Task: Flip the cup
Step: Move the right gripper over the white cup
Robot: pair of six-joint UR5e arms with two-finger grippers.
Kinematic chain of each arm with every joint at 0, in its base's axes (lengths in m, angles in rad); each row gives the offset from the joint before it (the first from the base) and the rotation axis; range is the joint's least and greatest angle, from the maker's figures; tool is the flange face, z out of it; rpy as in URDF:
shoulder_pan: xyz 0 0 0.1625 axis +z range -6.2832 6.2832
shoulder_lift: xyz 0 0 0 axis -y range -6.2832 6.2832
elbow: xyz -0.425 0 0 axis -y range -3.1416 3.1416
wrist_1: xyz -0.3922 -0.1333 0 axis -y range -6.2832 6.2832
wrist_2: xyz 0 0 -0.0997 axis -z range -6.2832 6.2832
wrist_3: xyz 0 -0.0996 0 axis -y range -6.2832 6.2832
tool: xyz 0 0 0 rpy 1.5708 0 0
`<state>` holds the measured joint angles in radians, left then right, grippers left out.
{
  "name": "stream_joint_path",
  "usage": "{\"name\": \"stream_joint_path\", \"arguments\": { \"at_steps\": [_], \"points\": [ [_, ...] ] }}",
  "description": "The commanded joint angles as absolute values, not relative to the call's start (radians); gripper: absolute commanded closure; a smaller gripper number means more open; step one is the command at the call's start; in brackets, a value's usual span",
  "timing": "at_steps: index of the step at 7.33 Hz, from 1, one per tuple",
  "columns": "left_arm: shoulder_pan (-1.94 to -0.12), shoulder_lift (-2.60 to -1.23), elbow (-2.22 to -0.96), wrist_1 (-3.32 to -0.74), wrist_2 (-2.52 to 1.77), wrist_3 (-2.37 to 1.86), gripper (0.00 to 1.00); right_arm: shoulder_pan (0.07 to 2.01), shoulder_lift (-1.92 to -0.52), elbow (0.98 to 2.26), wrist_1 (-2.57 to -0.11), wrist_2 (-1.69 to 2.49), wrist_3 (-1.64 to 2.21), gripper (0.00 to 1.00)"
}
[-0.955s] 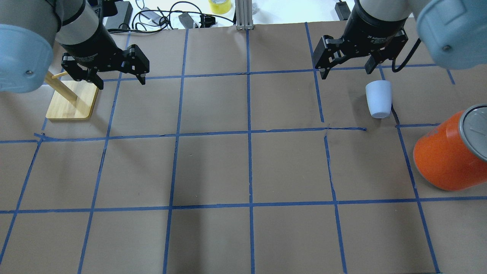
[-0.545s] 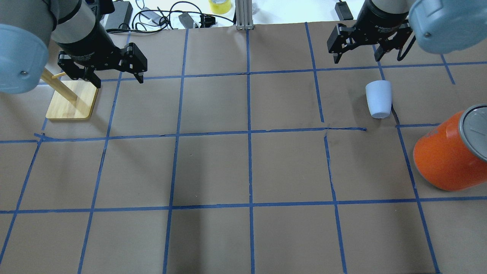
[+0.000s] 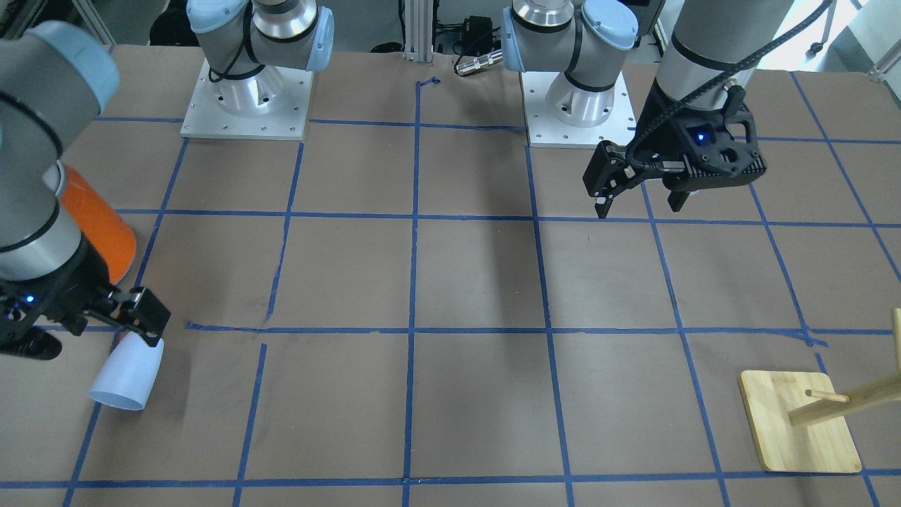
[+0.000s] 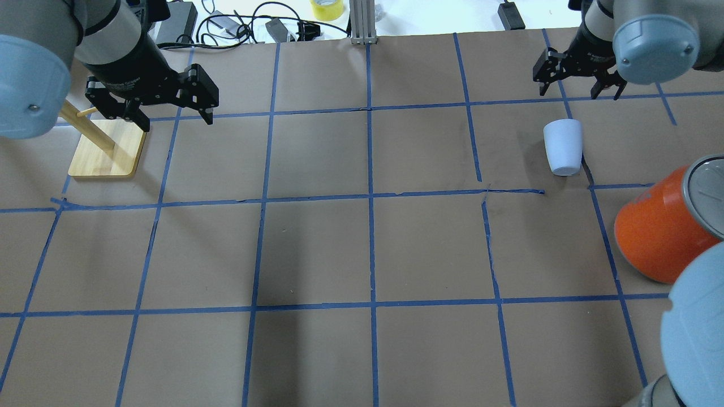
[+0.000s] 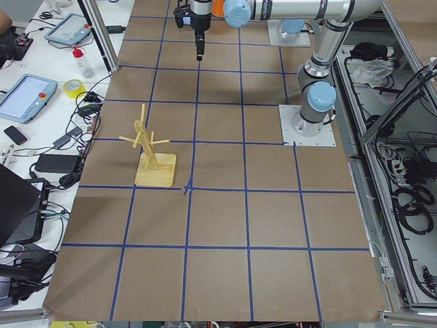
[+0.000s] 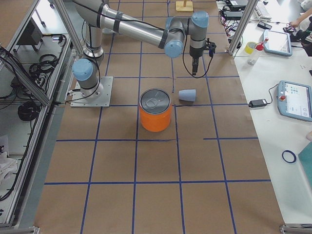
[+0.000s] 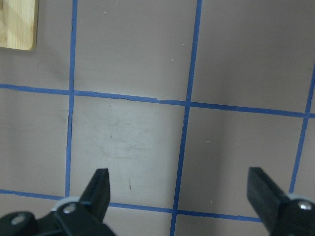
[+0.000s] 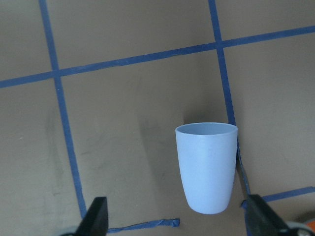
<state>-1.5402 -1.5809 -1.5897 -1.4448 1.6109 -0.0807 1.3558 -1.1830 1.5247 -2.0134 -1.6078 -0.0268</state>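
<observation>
My right gripper is going to take hold of the pale blue-white cup across its sides (image 3: 126, 384) (image 8: 207, 145) just behind its rim, at the cup's wide open end.
The pale blue-white cup (image 4: 563, 148) lies on its side on the brown paper at the right, mouth pointing away from the robot. It also shows in the front view (image 3: 127, 377), the right side view (image 6: 187, 95) and the right wrist view (image 8: 206, 167). My right gripper (image 4: 578, 93) is open and empty, past the cup's mouth end and apart from it; its fingers (image 8: 98, 214) frame the cup in the wrist view. My left gripper (image 4: 176, 121) is open and empty at the far left, also seen in the front view (image 3: 639, 208).
A big orange can with a silver lid (image 4: 656, 232) stands just right of the cup. A wooden peg stand (image 4: 107, 150) sits beside the left gripper. Cables and a yellow tape roll (image 4: 327, 8) lie past the far edge. The right arm's elbow (image 4: 698, 322) overhangs the near right corner.
My right gripper has moved to the right and down, still open. The right elbow has come into view. The cup and left arm are almost unmoved.
</observation>
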Motion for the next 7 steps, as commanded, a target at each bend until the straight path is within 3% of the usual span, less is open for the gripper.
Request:
{"name": "stream_joint_path", "arguments": {
  "at_steps": [1,7],
  "points": [
    [-1.540,-1.582,-1.594,-1.442,1.608,-0.081,0.00,1.342,-1.099,1.532,-2.126,-1.614,-0.019,0.00],
    [-1.539,-1.583,-1.594,-1.437,1.605,-0.083,0.00,1.322,-1.037,1.571,-2.155,-1.629,-0.052,0.00]
  ]
}}
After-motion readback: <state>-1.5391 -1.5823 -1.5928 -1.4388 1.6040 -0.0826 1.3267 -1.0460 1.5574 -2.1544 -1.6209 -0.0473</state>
